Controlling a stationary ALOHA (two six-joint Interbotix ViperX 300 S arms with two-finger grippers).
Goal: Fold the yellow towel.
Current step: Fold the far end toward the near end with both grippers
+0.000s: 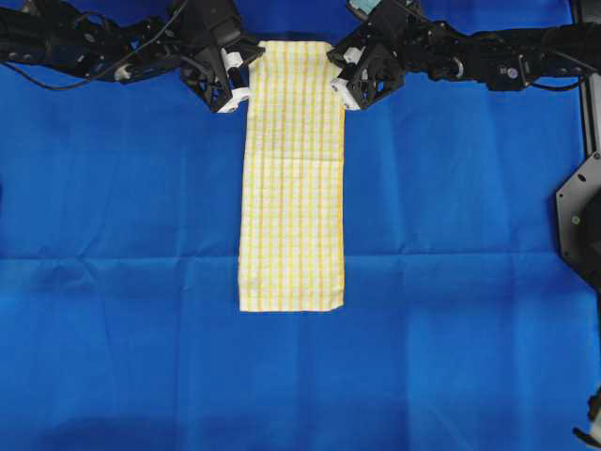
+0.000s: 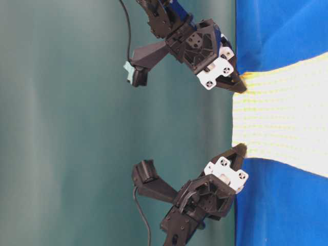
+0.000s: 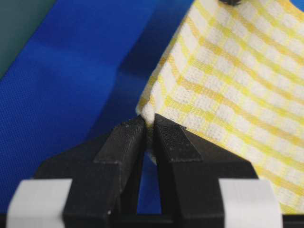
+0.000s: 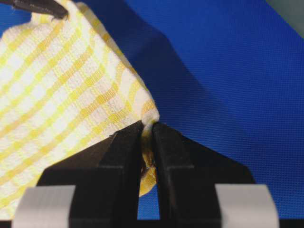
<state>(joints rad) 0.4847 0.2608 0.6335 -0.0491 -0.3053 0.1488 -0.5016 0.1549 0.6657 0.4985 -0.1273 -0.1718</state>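
I am bringing the yellow towel's far corner to its near corner [image 1: 336, 303] with my right gripper. Next, I let go of it there.
The yellow towel [image 1: 292, 178] lies as a long narrow strip down the middle of the blue cloth, cream with yellow checks. Its near end rests flat. My left gripper [image 1: 250, 62] is shut on the far left corner, and the cloth is pinched between the black fingertips [image 3: 128, 135] in the left wrist view. My right gripper [image 1: 335, 60] is shut on the far right corner of the towel [image 4: 57, 80]. Both corners sit slightly raised off the blue cloth, with shadow beneath them. From table level, the towel's far edge [image 2: 238, 115] is stretched between the right gripper [image 2: 241, 85] and the left gripper [image 2: 241, 149].
A large plain blue cloth [image 1: 122, 282] covers the table under and around the towel. A black fixture [image 1: 577, 216] stands at the right edge. The arms reach in from the left and right sides, with a teal-green backdrop [image 2: 77, 123] behind them.
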